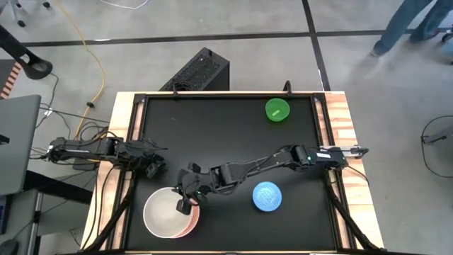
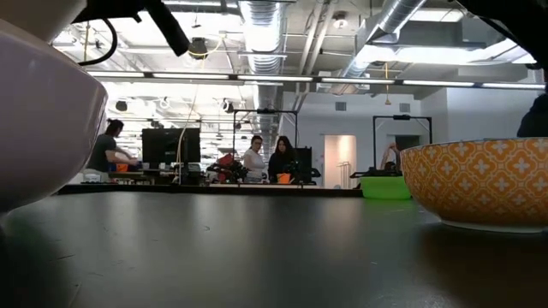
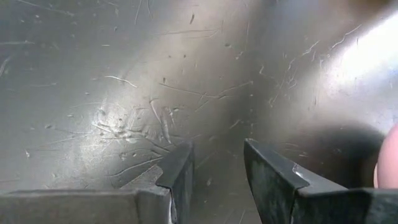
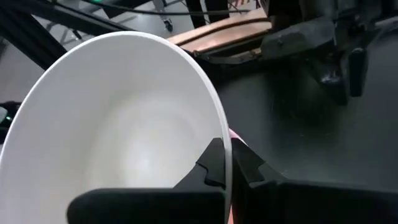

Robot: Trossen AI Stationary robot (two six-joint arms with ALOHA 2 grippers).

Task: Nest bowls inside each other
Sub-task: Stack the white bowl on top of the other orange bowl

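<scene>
Next, my right gripper releases the white bowl inside the pink bowl (image 1: 175, 213), close to the front edge of the table.
A large white bowl (image 1: 164, 212) sits over a pink bowl (image 1: 192, 225), of which only a sliver of rim shows at the white bowl's near right. My right gripper (image 1: 185, 205) is shut on the white bowl's rim. A bowl with a blue inside (image 1: 267, 196) and an orange patterned outside (image 2: 479, 184) stands upright on its base to the right. At the far right of the table stands a small green bowl (image 1: 277, 110). My left gripper (image 1: 152, 166) waits open over the table's left part, touching nothing. My right gripper pinches the white bowl's rim (image 4: 225, 140) on its right side, one finger inside the bowl and one outside. The fingers come from the table's right, slanting down. The bowl sits tilted over the pink bowl (image 4: 234, 134); whether it rests in it I cannot tell.
The black tabletop (image 1: 212, 127) has open room in its middle and far left. A raised frame (image 1: 322, 113) and wooden edges border it. A black box (image 1: 198, 71) stands on the floor beyond the far edge. People stand in the room behind (image 2: 265, 158).
</scene>
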